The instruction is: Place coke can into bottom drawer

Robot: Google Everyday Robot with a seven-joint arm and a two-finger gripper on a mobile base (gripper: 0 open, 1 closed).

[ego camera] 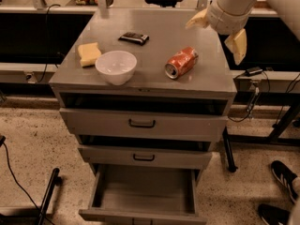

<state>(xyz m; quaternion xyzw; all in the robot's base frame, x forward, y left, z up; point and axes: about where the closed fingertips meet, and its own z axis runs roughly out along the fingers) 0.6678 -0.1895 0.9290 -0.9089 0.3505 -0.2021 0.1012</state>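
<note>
My gripper is to go to the coke can next and close around the can's body [186, 58], leaving the can's silver top free at the front.
The coke can [181, 63] lies on its side on the grey cabinet top [154, 78], right of centre, silver top facing the front. The bottom drawer [143, 196] is pulled out below, its grey tray floor bare. My gripper [217, 32] hangs over the cabinet's right rear corner, above and to the right of the can, apart from it. Its two yellowish fingers [238, 45] are spread wide and hold nothing.
A white bowl [116, 67], a yellow sponge [88, 53] and a dark flat packet [133, 38] sit on the cabinet top. Two closed drawer fronts with black loop handles [142, 123] are above the open drawer. A person's shoes [281, 186] and cables lie at the right.
</note>
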